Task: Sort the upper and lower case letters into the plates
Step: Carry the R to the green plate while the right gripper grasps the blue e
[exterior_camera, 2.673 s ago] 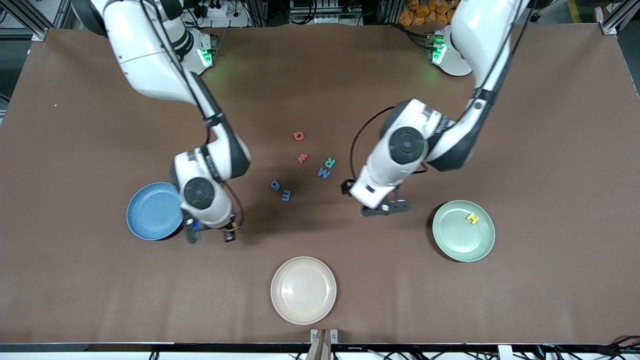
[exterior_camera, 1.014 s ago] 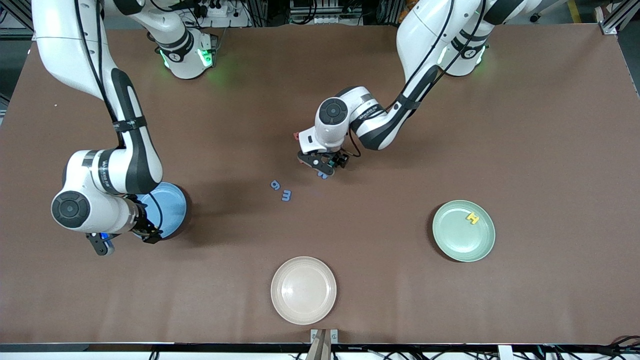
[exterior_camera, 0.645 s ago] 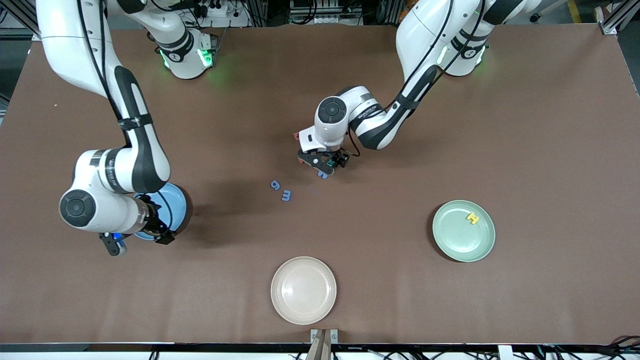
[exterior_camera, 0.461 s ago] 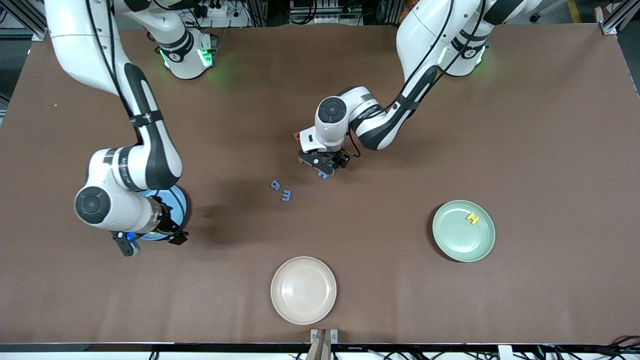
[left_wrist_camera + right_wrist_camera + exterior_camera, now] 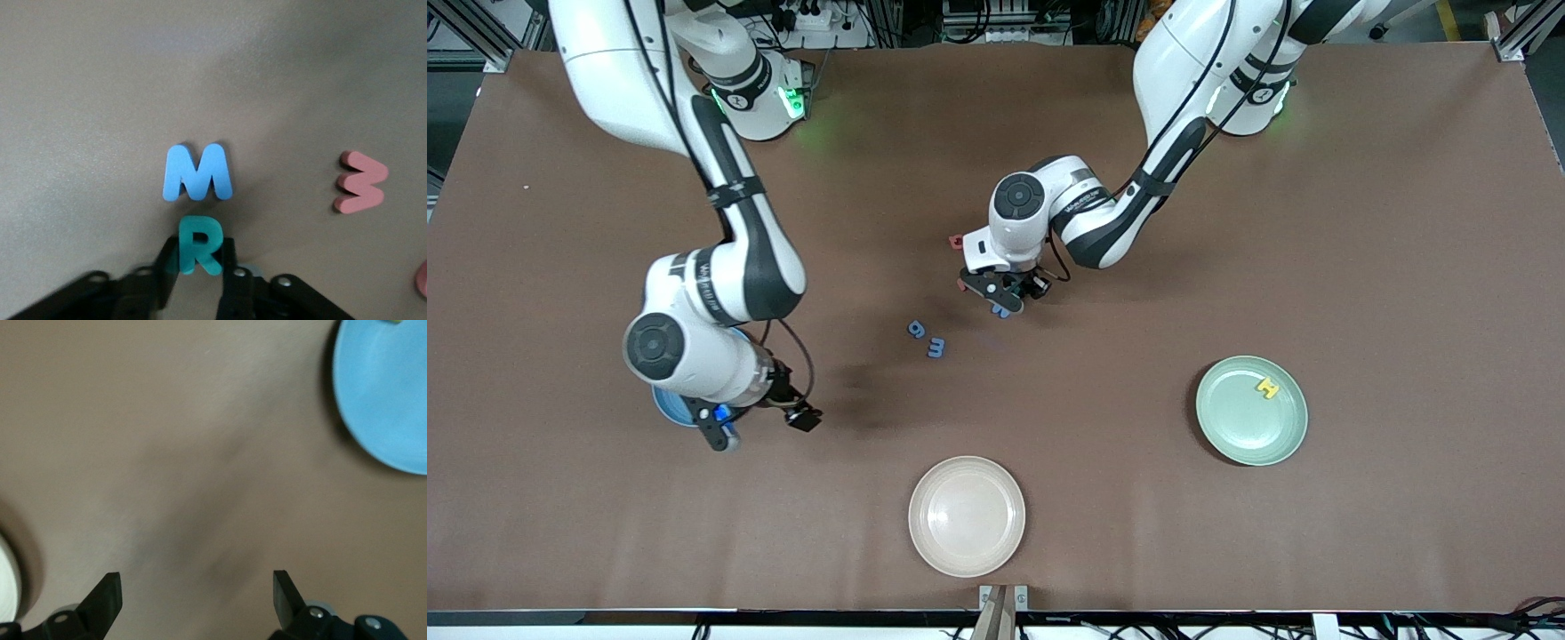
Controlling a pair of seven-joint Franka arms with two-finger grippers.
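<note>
My left gripper is to release the teal R in the mint plate (image 5: 1251,396), next to the yellow H.
My left gripper (image 5: 1000,298) is low over the letter cluster in the middle of the table. In the left wrist view its fingers (image 5: 230,267) are shut on a teal R (image 5: 197,243). A blue M (image 5: 198,173) and a pink w (image 5: 360,182) lie just beside it. A blue g (image 5: 916,329) and a blue m (image 5: 935,347) lie nearer the front camera. A red letter (image 5: 956,240) peeks out by the left wrist. A yellow H (image 5: 1266,387) lies in the mint plate (image 5: 1240,427). My right gripper (image 5: 760,427) is open and empty over bare table beside the light blue plate (image 5: 665,404), which also shows in the right wrist view (image 5: 387,400).
A cream-beige plate (image 5: 967,516) sits near the table's front edge, nearer the front camera than the letters. The right arm's wrist covers most of the light blue plate in the front view. The brown tabletop (image 5: 1360,222) lies bare toward the left arm's end.
My left gripper came from near the mint plate to the letters and has held there. My right gripper swung out past the blue plate, then back toward the table's middle.
</note>
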